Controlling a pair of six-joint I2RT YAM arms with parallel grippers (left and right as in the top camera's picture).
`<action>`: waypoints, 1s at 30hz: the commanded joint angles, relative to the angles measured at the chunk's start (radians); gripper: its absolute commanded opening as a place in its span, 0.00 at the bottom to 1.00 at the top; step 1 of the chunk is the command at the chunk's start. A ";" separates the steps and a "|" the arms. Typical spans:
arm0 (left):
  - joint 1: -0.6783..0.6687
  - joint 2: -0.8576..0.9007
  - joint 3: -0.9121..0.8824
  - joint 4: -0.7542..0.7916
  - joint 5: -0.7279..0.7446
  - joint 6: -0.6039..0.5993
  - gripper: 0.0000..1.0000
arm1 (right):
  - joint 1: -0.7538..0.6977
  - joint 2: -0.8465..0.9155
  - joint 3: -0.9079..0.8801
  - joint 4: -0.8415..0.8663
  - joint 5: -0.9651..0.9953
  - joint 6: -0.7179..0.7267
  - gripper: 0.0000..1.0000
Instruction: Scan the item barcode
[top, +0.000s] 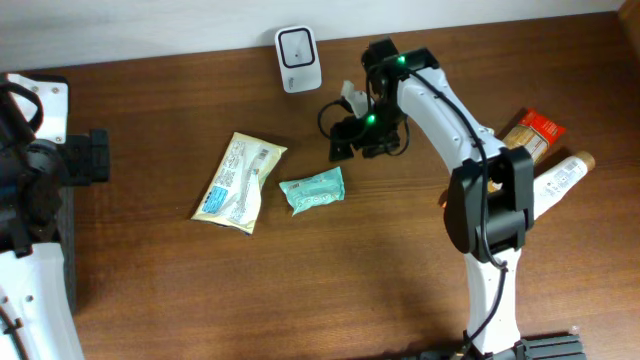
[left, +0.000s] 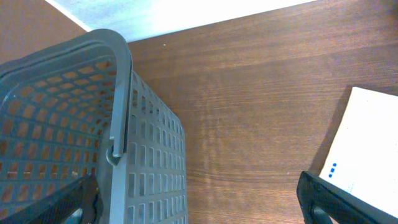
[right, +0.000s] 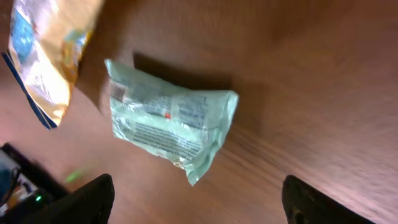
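Observation:
The robot's right gripper should close on the end of the teal packet (top: 340, 184) (right: 214, 138) that is farthest from the yellow-white snack packet.
A teal packet (top: 311, 190) lies flat on the wooden table, printed side up, also seen in the right wrist view as the teal packet (right: 168, 121). My right gripper (top: 352, 138) hovers just up and right of it, open, with nothing between its fingers; in its own view the right gripper (right: 196, 205) has the packet's corner just ahead of the jaws. The white scanner (top: 297, 58) stands at the back edge. My left gripper (left: 199, 205) is open and empty at the far left, beside a grey basket (left: 62, 143).
A yellow-white snack packet (top: 238, 181) lies left of the teal one. A red-and-tan packet (top: 532, 133) and a white tube (top: 558, 178) lie at the right, behind the right arm. A white sheet-like thing (left: 367, 149) shows at the left wrist view's right edge.

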 joint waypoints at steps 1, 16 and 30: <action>0.004 -0.003 0.010 0.001 0.006 0.012 0.99 | 0.022 0.042 -0.089 0.047 -0.137 0.008 0.87; 0.004 -0.003 0.010 0.001 0.006 0.012 0.99 | 0.136 0.043 -0.272 0.355 -0.199 0.233 0.61; 0.004 -0.003 0.010 0.001 0.006 0.012 0.99 | 0.092 0.021 -0.272 0.386 -0.414 0.108 0.04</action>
